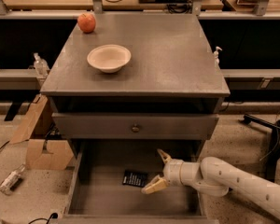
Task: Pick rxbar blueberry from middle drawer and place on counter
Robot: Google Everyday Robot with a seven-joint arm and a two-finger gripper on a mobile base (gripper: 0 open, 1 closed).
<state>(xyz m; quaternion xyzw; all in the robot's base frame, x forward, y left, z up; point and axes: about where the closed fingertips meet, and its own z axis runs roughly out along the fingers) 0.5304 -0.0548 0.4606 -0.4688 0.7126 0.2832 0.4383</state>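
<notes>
Next, my gripper closes on the middle of the rxbar blueberry [134, 179]. Its far end will stick out past the fingers.
The rxbar blueberry [135, 178], a small dark flat wrapper with pale print, lies on the floor of the open middle drawer [112, 199]. My gripper [157, 170] reaches in from the right on a white arm. It is open, its two tan fingers spread, just right of the bar and not touching it. The counter [168, 55] is the grey top slab above.
A white bowl [108, 58] and a red apple [87, 23] sit on the counter's left side. The shut drawer front with a round knob [136, 128] hangs over the open drawer. A cardboard box [42, 146] and a bottle [9, 179] lie on the floor at left.
</notes>
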